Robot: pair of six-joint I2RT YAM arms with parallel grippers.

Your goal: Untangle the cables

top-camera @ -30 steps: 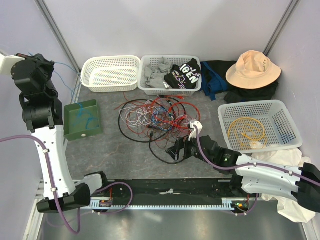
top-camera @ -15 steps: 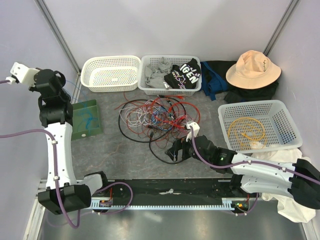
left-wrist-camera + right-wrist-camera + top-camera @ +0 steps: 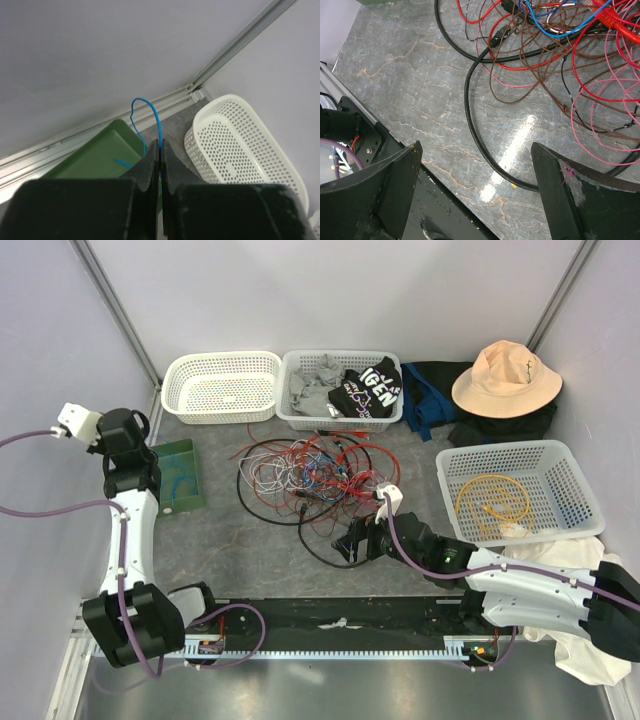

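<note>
The robot's right gripper needs to next move to the blue cable in the tangle and close on its part (image 3: 318,468) between the white and red cables.
A loose tangle of cables (image 3: 315,480), red, brown, pink, blue, white and black, lies mid-table and shows in the right wrist view (image 3: 560,55). A thick black cable (image 3: 475,122) loops out of it toward the near edge. My right gripper (image 3: 352,542) is open and empty, low over that black loop (image 3: 485,190). My left gripper (image 3: 118,432) is shut on a thin blue cable (image 3: 150,112) above the green tray (image 3: 185,480). The blue strand arcs up past the fingertips (image 3: 151,155). A yellow cable (image 3: 493,502) lies coiled in the right basket (image 3: 565,530).
An empty white basket (image 3: 222,386) and a basket with clothes (image 3: 340,390) stand at the back. A tan hat (image 3: 505,380) lies on dark cloth at the back right. White cloth (image 3: 560,560) hangs near the right arm. A black rail (image 3: 340,615) runs along the near edge.
My left arm has swung down and toward the green tray, carrying the blue cable. My right gripper has barely shifted near the black loop.
</note>
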